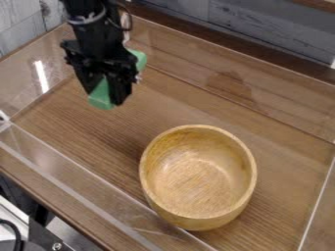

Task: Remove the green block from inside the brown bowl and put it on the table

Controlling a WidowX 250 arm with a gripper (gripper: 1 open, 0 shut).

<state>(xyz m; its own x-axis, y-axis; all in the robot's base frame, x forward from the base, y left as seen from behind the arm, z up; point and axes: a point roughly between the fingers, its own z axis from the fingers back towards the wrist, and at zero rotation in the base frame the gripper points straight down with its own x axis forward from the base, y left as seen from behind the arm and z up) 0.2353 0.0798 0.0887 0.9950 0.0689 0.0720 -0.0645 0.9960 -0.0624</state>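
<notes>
The green block will be released on the bare wood [119,102] just below it, slightly toward the brown bowl.
My black gripper [108,90] hangs over the left part of the table [249,93], pointing straight down, just above the wood. Its fingers are shut on the green block [101,96], which pokes out below them at the lower left and shows again as a green edge at the upper right. The block's lower end is close to the tabletop; I cannot tell whether it touches. The brown bowl [198,176] stands at the front right, well apart from the gripper, and its inside is bare wood.
Clear acrylic walls [59,157] run along the front and left edges of the table. A grey planked wall [262,25] is behind the table.
</notes>
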